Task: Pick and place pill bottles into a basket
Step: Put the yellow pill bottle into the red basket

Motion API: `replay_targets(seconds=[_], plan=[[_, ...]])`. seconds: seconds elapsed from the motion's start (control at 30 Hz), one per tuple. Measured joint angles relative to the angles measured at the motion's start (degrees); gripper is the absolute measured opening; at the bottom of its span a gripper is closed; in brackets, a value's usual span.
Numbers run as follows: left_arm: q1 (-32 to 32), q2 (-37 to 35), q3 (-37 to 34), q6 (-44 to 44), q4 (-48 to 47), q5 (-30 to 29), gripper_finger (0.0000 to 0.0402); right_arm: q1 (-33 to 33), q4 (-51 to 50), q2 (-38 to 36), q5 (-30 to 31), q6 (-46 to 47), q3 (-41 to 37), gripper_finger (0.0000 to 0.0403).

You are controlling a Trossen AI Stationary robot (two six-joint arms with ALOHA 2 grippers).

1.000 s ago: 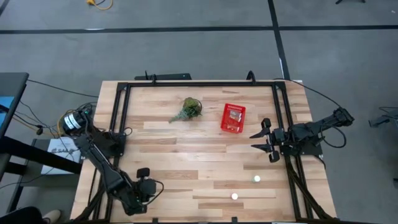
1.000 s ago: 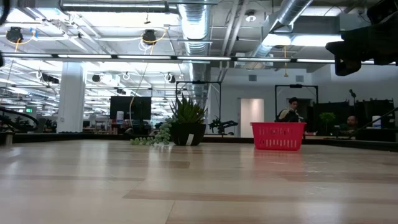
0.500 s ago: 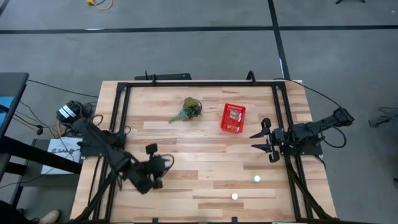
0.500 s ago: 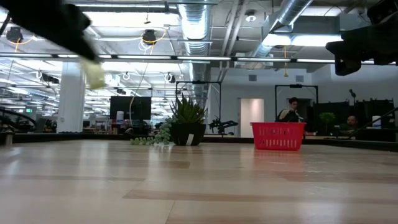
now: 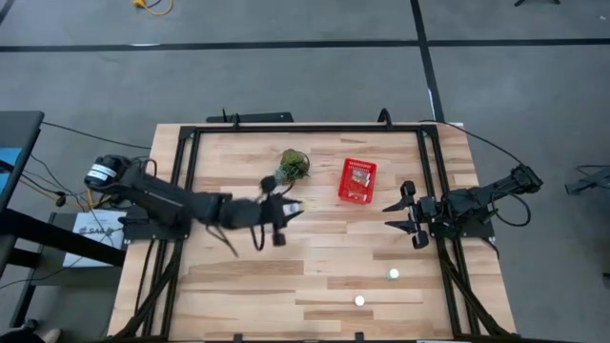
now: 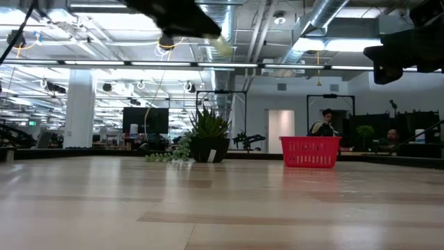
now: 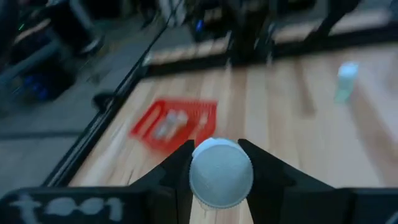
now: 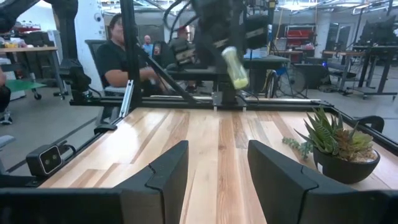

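Note:
I need to set the pill bottle down with my left gripper in the front half of the red basket (image 5: pixel 354 190) (image 7: pixel 184 132), next to the other bottles.
My left gripper (image 5: pixel 286 209) is over the middle of the table, shut on a pill bottle (image 7: pixel 221 172) with a round white cap and a pale yellowish body (image 8: pixel 235 67). It is high above the wood in the low view (image 6: pixel 222 46). The red basket (image 5: pixel 357 181) stands on the table to its far right, with bottles inside (image 7: pixel 168 122). Two more bottles stand on the table near the front right (image 5: pixel 394 274) (image 5: pixel 359 301). My right gripper (image 5: pixel 408 213) waits open at the right edge. My left gripper pinches the bottle between its two fingers (image 7: pixel 177 168), one on each side just below the white cap (image 7: pixel 221 168), which faces the wrist camera. The bottle's body (image 8: pixel 236 71) sticks out past the fingertips, slanting down, lifted clear of the table.
A small potted green plant (image 5: pixel 291 165) stands on the table just beyond my left gripper, left of the basket. A black frame (image 5: pixel 305 127) runs around the table. People sit in the room beyond the table (image 8: pixel 124 53).
My left gripper has gone from the table's near left corner up and toward the far right, to the middle of the table near the plant and basket, carrying the bottle with it. My right arm has kept still.

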Motion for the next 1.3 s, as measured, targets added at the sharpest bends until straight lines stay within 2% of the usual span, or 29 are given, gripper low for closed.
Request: replay_targets(seconds=[0.13, 0.37, 0.53, 0.7, 1.0, 1.13, 1.3], plan=[[6.1, 2.1, 0.1, 1.9, 7.4, 8.5, 0.0102, 0.0, 0.0, 0.0, 0.0, 0.0, 0.0, 0.0159], [13.9, 11.3, 0.2, 3.4, 21.1, 17.2, 0.0092, 0.0, 0.0, 0.0, 0.0, 0.0, 0.0, 0.0159], [18.1, 19.5, 6.8, 2.5, 21.6, 21.7, 0.0103, 0.0, 0.0, 0.0, 0.0, 0.0, 0.0, 0.0159], [20.2, 27.8, 17.2, 2.6, 16.8, 25.2, 0.0096, 0.0, 0.0, 0.0, 0.0, 0.1, 0.0, 0.0159], [22.4, 36.7, 32.5, 2.1, 1.4, 26.0, 0.0101, 0.0, 0.0, 0.0, 0.0, 0.1, 0.0, 0.0159], [22.6, 38.5, 35.5, 1.2, -3.6, 27.6, 0.0097, 0.0, 0.0, 0.0, 0.0, 0.1, 0.0, 0.0159], [22.6, 38.8, 35.6, 0.4, -8.2, 28.2, 0.0095, 0.0, 0.0, 0.0, 0.0, 0.1, 0.0, 0.0159]])
